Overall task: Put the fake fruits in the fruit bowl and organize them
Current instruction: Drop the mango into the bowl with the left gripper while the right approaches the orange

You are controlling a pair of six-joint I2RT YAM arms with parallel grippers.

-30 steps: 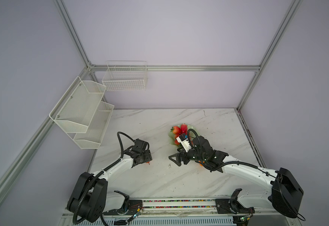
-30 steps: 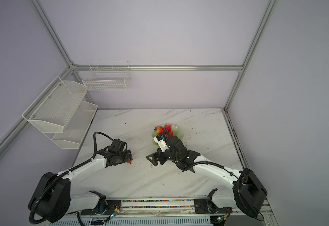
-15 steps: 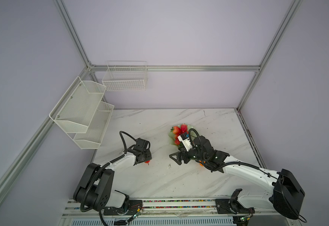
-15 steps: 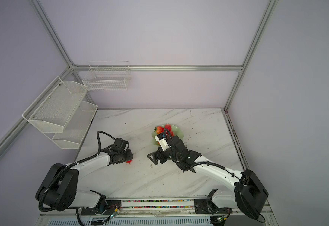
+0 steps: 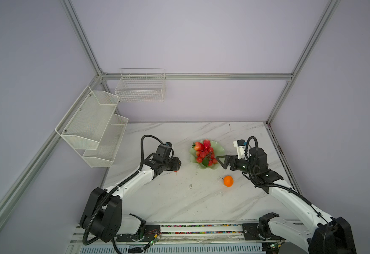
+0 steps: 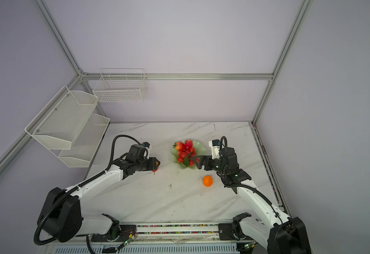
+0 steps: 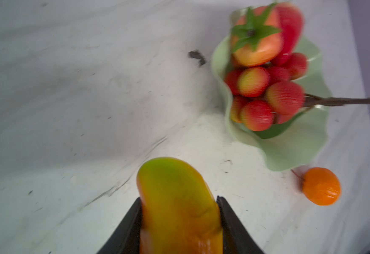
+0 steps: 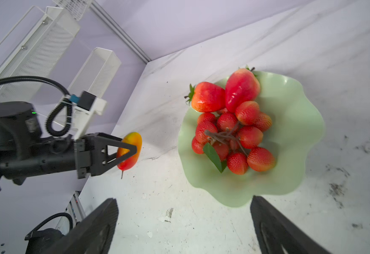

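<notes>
My left gripper holds the red-yellow oblong fruit just above the marble beside the bowl. I need to let it go in the fruit bowl's bare side (image 5: 218,152) (image 7: 314,81), next to the red lychee cluster.
My left gripper (image 5: 177,165) is shut on the red-yellow oblong fruit (image 7: 175,198), held just above the marble left of the fruit bowl (image 5: 221,150). The right wrist view shows that fruit (image 8: 133,140) between the black fingers. The pale green bowl (image 8: 294,132) holds two strawberries (image 8: 207,96) (image 8: 241,88) and the red lychee cluster (image 8: 230,140) with its green leaf. A round orange (image 5: 228,181) lies on the table just in front of the bowl. My right gripper (image 5: 221,162) is open and empty at the bowl's front right rim, jaws wide apart.
White mesh shelves (image 5: 91,127) hang on the left wall and a wire basket (image 5: 141,88) on the back wall. The marble table (image 5: 179,198) ends at aluminium frame posts on the right (image 5: 278,149). Dark specks mark the tabletop.
The left gripper has closed on the oblong fruit and shifted toward the bowl. The right gripper has pulled back to the right, uncovering the orange.
</notes>
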